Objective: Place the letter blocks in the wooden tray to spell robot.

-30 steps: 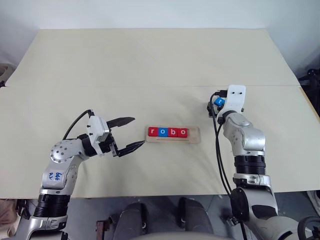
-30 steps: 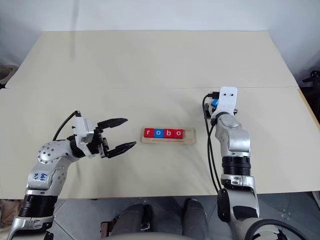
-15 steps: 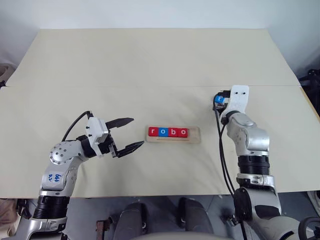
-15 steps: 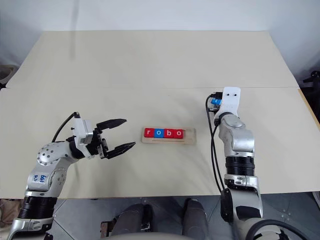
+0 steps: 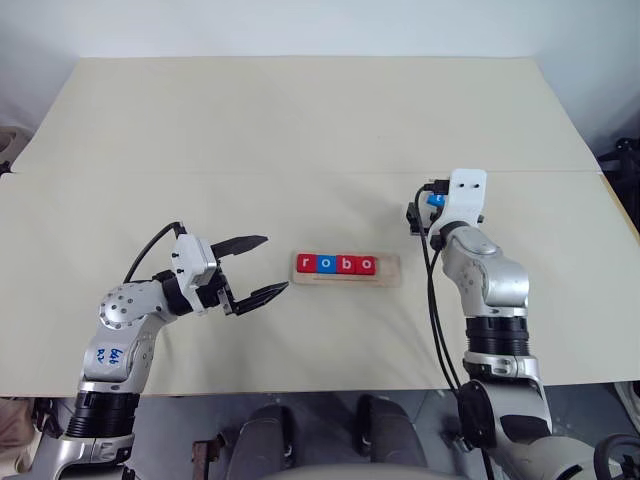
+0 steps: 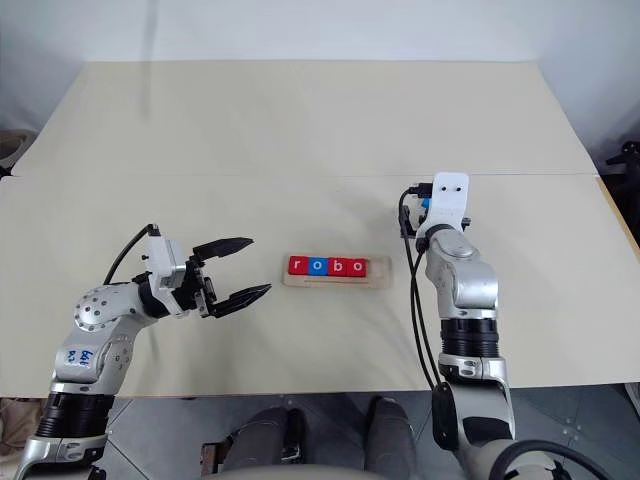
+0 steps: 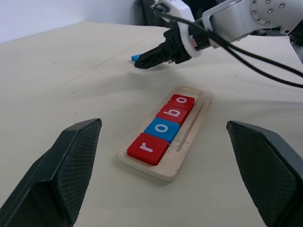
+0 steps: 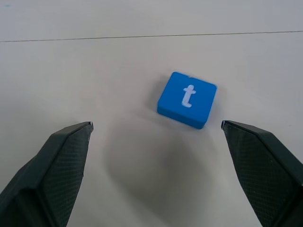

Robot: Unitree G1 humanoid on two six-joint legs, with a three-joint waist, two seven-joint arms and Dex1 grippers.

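The t block has a finger at its side that must meet the red o block, so my right gripper will turn and grip the t block's front and back (image 8: 181, 118).
The wooden tray (image 5: 388, 269) lies at the table's middle. Four letter blocks fill it from its left end: red r (image 5: 306, 264), blue o (image 5: 325, 264), red b (image 5: 345, 264), red o (image 5: 365, 264). The right end slot is bare. A blue t block (image 8: 187, 100) lies flat on the table right of the tray, also seen at the right wrist, t block (image 5: 437, 200). My right gripper (image 8: 156, 124) is open just short of it, fingers wide on either side, not touching it. My left gripper (image 5: 277, 262) hangs open left of the tray, holding nothing.
A seam (image 5: 250, 173) crosses the beige table behind both hands. Black cables (image 5: 434, 300) run along my right forearm. Bare tabletop lies around the tray and behind the t block.
My right hand drifted a little right, then came back left over the t block. The left arm, tray and its blocks stayed put.
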